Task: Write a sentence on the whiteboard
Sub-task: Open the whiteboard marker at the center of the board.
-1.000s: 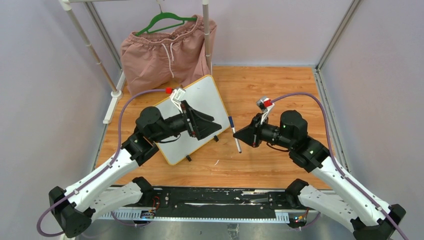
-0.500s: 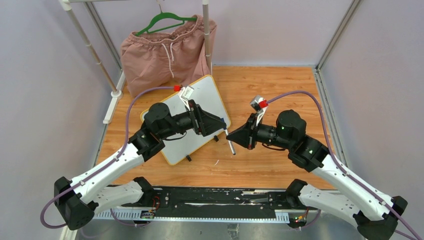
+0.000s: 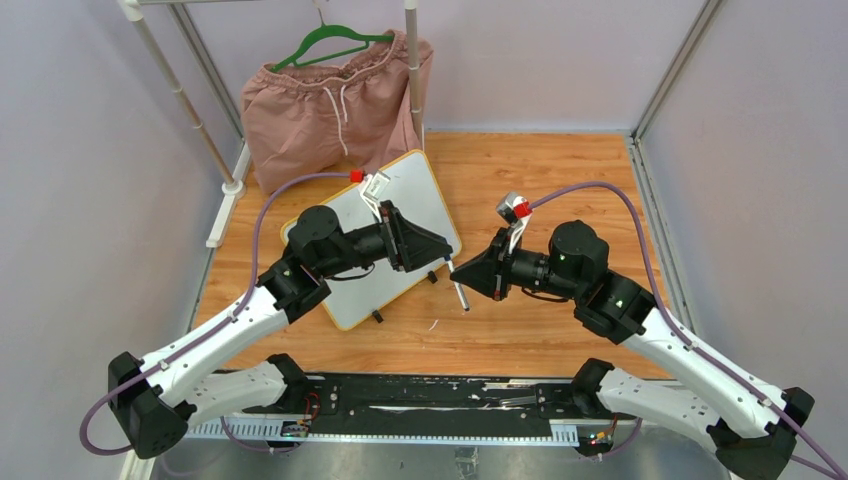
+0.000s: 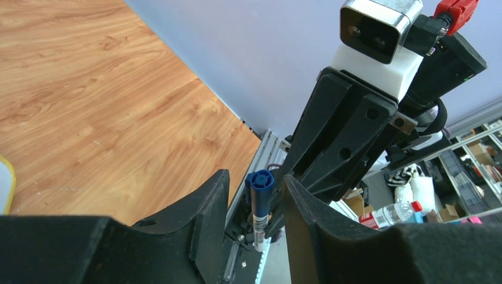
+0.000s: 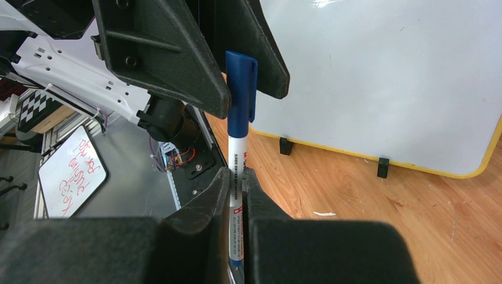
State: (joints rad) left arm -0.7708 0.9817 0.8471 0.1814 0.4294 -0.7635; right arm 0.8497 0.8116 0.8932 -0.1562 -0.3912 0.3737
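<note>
The marker sits crosswise in my right gripper, so my left gripper will turn it by the blue cap (image 5: 241, 94) before my right gripper regrasps the marker's body.
The whiteboard (image 3: 425, 195), white with a yellow frame and black feet, lies tilted on the wooden table; its face (image 5: 385, 77) is blank where it shows, and no sentence is visible. My right gripper (image 5: 237, 174) is shut on the white barrel of a blue-capped marker (image 5: 240, 136), held off the table between the arms (image 3: 461, 292). My left gripper (image 4: 256, 177) is open and straddles the marker's blue cap (image 4: 260, 192), with a narrow gap on each side. In the top view its tips (image 3: 447, 252) meet the marker just off the board's right edge.
Pink shorts (image 3: 335, 100) hang on a green hanger from a white rack (image 3: 412, 70) at the back left. A small white scrap (image 5: 324, 213) lies on the wood near the board's feet. A second small board with red writing (image 5: 71, 171) sits off the table.
My left gripper shifted slightly right to the marker's cap, and its jaws have narrowed round it. My right gripper shifted slightly left with the marker.
</note>
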